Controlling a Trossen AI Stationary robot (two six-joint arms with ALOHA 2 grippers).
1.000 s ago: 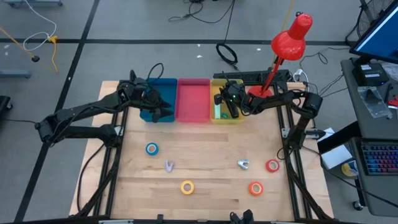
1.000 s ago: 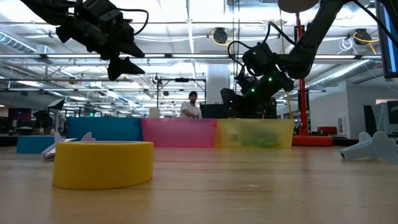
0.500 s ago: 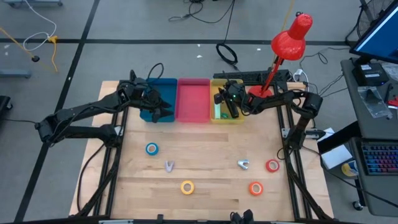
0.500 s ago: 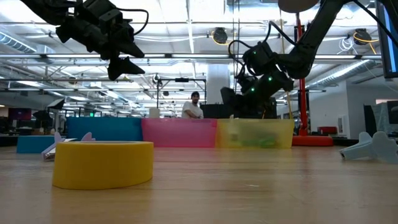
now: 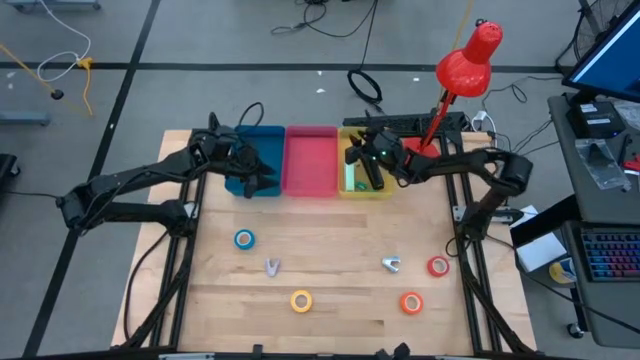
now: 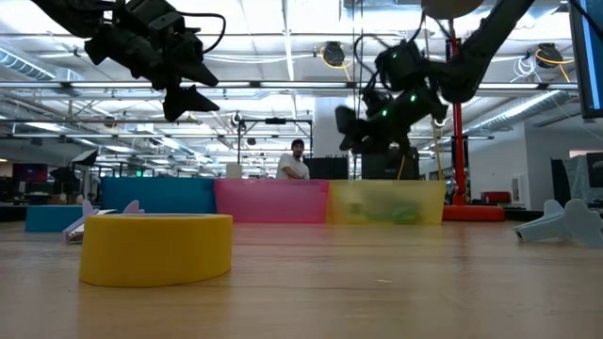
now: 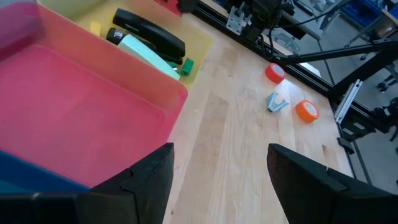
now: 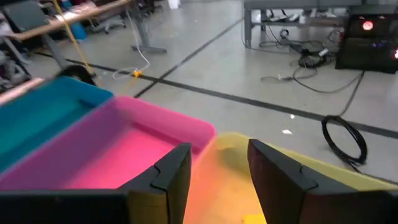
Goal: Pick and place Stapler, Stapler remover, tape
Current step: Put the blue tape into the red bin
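I should move my left gripper to the blue tape roll next and close it on the roll's side (image 5: 251, 245) facing the nearest staple remover.
A black stapler (image 7: 149, 38) and a pale green one (image 7: 147, 56) lie in the yellow bin (image 5: 352, 190). My right gripper (image 5: 368, 172) hangs open and empty above that bin. My left gripper (image 5: 262, 178) hovers open and empty over the blue bin (image 5: 262, 135) beside the pink bin (image 5: 310, 160). On the bare table lie the tape rolls: blue (image 5: 244, 239), yellow (image 5: 301, 300), orange (image 5: 411, 302) and red (image 5: 438, 266). Two small silvery staple removers (image 5: 272, 266) (image 5: 391, 264) rest between them.
The three bins stand side by side along the table's far edge. A red desk lamp (image 5: 465, 65) rises at the far right, to the right of the yellow bin. A person (image 6: 297, 162) shows in the room beyond the table. Bare wood (image 5: 320, 230) lies between bins and rolls.
My right gripper has risen above the yellow bin, and its arm has lifted with it. My left gripper has kept still over the blue bin. Nothing on the table has moved.
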